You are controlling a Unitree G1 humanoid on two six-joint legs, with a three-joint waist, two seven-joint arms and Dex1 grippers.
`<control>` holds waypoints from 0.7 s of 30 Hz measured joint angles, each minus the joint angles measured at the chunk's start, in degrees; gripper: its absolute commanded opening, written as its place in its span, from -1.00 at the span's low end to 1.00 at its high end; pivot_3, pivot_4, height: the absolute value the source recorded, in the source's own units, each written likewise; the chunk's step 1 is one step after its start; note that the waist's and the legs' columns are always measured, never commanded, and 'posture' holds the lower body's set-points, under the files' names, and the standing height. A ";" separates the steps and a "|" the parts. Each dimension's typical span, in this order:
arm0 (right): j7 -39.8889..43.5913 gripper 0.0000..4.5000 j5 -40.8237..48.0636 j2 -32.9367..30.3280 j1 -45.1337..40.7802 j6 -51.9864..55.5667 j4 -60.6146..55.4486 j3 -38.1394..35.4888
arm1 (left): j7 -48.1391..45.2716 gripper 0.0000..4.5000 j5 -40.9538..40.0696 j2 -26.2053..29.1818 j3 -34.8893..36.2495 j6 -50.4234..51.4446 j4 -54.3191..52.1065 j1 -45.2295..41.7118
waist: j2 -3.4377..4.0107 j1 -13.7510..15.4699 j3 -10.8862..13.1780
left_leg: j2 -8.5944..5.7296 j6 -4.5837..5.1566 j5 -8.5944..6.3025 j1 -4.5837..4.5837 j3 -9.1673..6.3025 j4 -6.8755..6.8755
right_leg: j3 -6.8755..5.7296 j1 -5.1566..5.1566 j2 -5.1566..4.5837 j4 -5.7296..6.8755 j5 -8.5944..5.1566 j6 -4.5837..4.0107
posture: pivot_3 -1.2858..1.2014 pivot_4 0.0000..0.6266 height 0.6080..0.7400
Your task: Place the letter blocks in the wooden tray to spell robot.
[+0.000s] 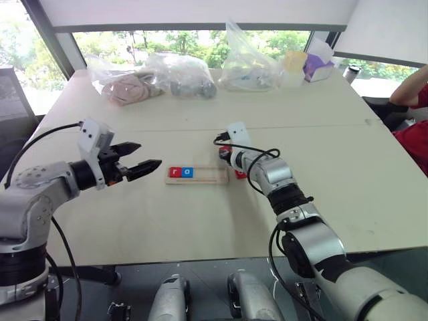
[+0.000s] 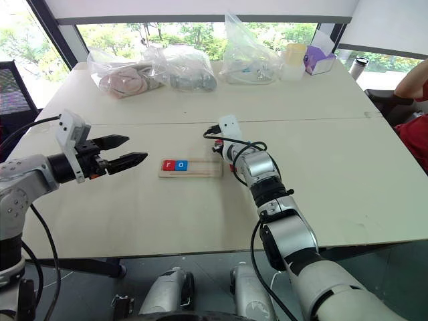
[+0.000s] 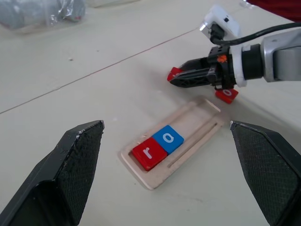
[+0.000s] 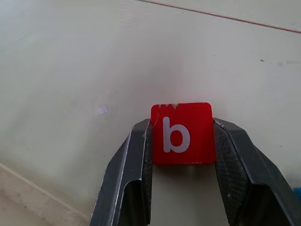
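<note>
The red b block will go from my right gripper onto the tabletop point(image 1: 277, 197) past the red o block, toward the tabletop's near edge.
The wooden tray point(image 1: 208, 176) lies in the middle of the table. A red "r" block point(image 1: 175, 172) and a blue "o" block point(image 1: 187, 172) sit side by side at its left end. Just beyond the tray's right end, my right gripper point(image 1: 224, 152) is shut on a red "b" block point(image 4: 181, 141), low at the tabletop. Another red block point(image 3: 227, 95) with a white "o" lies by the tray's right end, under the right wrist. My left gripper point(image 1: 148, 154) hovers open to the left of the tray, with nothing between its fingers point(image 3: 77, 165).
Clear plastic bags point(image 1: 180, 73) with soft items line the table's far edge, with a tissue box point(image 1: 317, 63) and a cup point(image 1: 294, 63) at the back right. A person's red sleeve point(image 1: 418, 100) shows past the right edge of the table point(image 1: 134, 221).
</note>
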 measured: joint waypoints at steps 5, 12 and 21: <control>-1.79 -0.48 1.10 -7.84 4.81 12.08 -27.34 -8.04 | -0.86 1.00 -1.03 0.14 -3.26 -0.76 0.45 -2.63 | 0.04 -0.09 0.02 | -0.23 0.00 0.00 -0.44 0.04 -0.05 | 0.00 -0.40 -0.25 -0.01 0.10 0.21 | 0.03 -0.52 1.00; -5.92 -0.48 2.29 -2.58 23.65 46.26 -66.98 -21.58 | -4.01 1.00 -1.93 0.47 -9.17 -1.29 1.34 -6.50 | 0.00 -0.12 -0.01 | -0.23 0.01 0.00 -0.46 -0.13 -0.24 | -0.03 -0.47 0.01 0.02 0.01 0.33 | 0.03 -0.52 1.00; -10.52 -0.48 -1.88 9.60 33.31 53.23 -74.92 -25.75 | -8.34 1.00 0.14 2.17 -14.61 -4.94 6.55 -9.30 | 0.10 -0.47 0.05 | -0.25 0.00 0.01 0.04 -0.11 -0.22 | 0.18 -0.23 0.09 -0.02 -0.04 -0.08 | 0.03 -0.52 1.00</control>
